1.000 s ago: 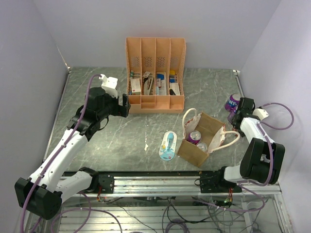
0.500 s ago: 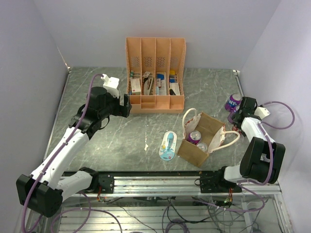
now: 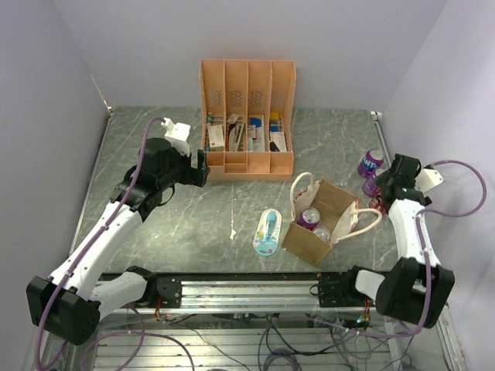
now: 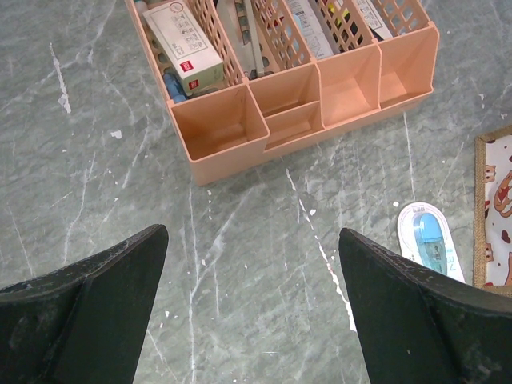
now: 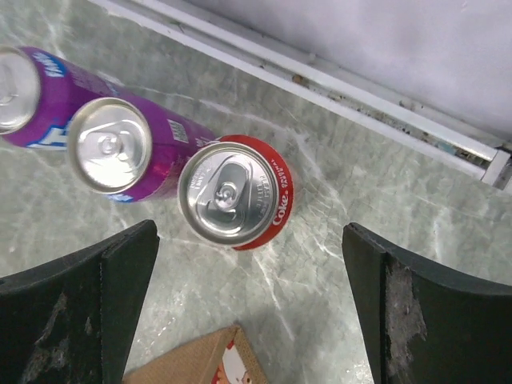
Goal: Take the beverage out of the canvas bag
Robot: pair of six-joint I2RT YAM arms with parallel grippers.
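The purple can (image 3: 308, 222) standing inside the canvas bag is next for my right gripper, which should go there and close on the can's sides.
The canvas bag (image 3: 304, 240) stands open at the right middle of the table, with a purple can (image 3: 310, 217) and a second can (image 3: 322, 233) inside it. Its corner shows in the right wrist view (image 5: 204, 364). Two purple cans (image 5: 108, 144) and a red Coke can (image 5: 234, 196) stand on the table just right of the bag. My right gripper (image 5: 250, 234) is open and empty above the Coke can; it also shows in the top view (image 3: 389, 185). My left gripper (image 3: 203, 167) is open and empty over bare table in front of the organizer, as its wrist view (image 4: 252, 236) shows.
An orange slotted desk organizer (image 3: 247, 158) with small boxes stands at the back centre and shows in the left wrist view (image 4: 220, 132). A white and blue packet (image 3: 267, 230) lies left of the bag. A metal rail (image 5: 336, 88) and the wall are close on the right.
My right arm has risen and drawn back to the right, away from the cans beside the bag. My left arm has shifted slightly toward the organizer.
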